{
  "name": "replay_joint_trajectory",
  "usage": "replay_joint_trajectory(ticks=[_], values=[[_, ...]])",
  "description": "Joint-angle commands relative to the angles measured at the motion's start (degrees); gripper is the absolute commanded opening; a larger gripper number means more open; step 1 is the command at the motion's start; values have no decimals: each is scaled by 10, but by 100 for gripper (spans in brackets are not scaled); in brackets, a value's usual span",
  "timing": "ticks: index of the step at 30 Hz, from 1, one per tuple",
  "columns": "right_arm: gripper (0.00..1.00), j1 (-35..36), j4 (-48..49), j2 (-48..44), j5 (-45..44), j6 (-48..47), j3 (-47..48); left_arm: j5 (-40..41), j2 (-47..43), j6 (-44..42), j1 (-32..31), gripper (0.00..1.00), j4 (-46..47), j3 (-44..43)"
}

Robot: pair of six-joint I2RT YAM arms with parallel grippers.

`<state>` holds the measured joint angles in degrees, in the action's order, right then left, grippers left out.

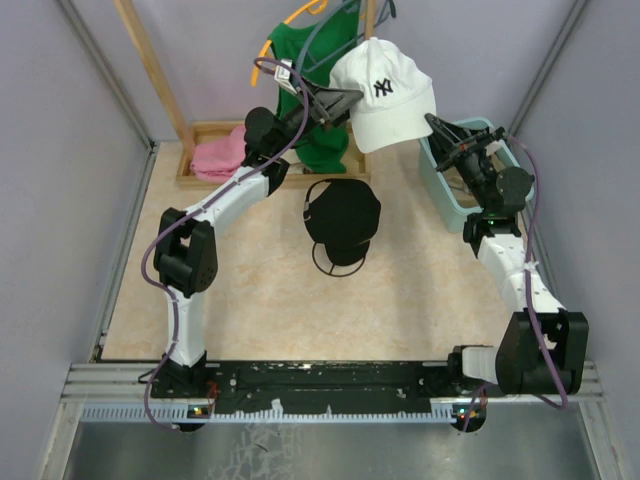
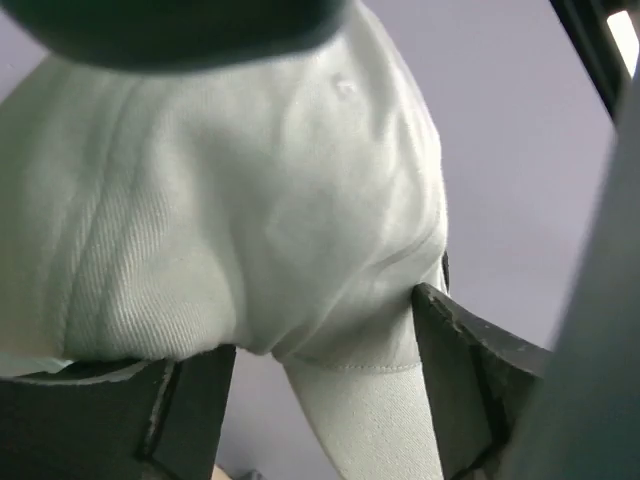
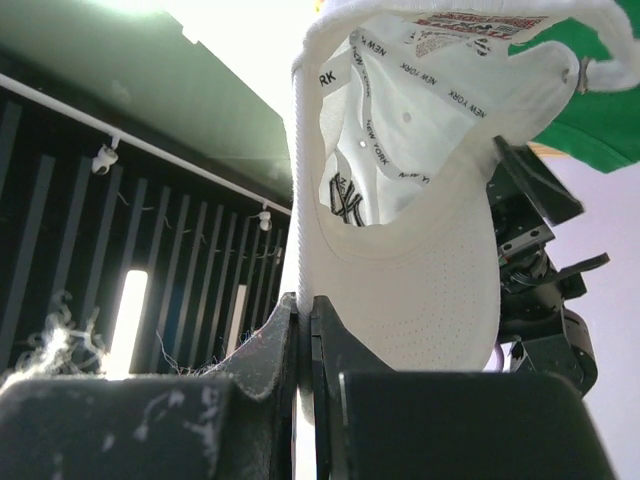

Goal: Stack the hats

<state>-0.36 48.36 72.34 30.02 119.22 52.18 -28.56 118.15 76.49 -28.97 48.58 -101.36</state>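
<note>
I should close my left gripper on the hat and hold it while my right gripper, now at the side of the white hat's visor, lets go and takes the visor's front edge (image 1: 400, 141).
The white hat (image 1: 385, 95) with a dark emblem hangs in the air above the back of the table. My right gripper (image 1: 435, 125) is shut on the edge of its brim; in the right wrist view (image 3: 305, 310) the jaws pinch the brim of the white hat (image 3: 410, 270). My left gripper (image 1: 345, 100) is open at the hat's left side. In the left wrist view (image 2: 325, 340) its jaws stand apart around the white hat's fabric (image 2: 250, 200). A black hat (image 1: 343, 215) lies mid-table, with a thin dark wire loop showing beneath it. The tan hat is out of view.
A teal bin (image 1: 450, 200) stands at the right behind my right arm. A wooden rack (image 1: 160, 80) holds the green shirt (image 1: 315, 60) on an orange hanger (image 1: 290, 20). A pink cloth (image 1: 220, 155) lies on the rack's base at back left.
</note>
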Motion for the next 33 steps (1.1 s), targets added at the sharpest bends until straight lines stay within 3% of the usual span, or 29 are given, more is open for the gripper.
replay_joint_trajectory(ticks=[1, 5, 8, 12, 23, 33], values=[[0, 4, 32, -14, 31, 104, -3, -9, 16, 9, -7, 60, 36, -31], [0, 2, 25, 16, 59, 61, 27, -8, 9, 10, -7, 24, 67, -8], [15, 2, 23, 37, 73, 30, 51, 16, -12, -14, -7, 0, 93, 28], [29, 3, -47, 26, 84, -32, 74, 53, -51, -67, -6, 0, 85, 67], [32, 15, -131, 5, 89, -88, 89, 89, -68, -138, -7, 0, 46, 71], [34, 31, -150, -13, 86, -91, 86, 103, -46, -178, -6, 0, 23, 33]])
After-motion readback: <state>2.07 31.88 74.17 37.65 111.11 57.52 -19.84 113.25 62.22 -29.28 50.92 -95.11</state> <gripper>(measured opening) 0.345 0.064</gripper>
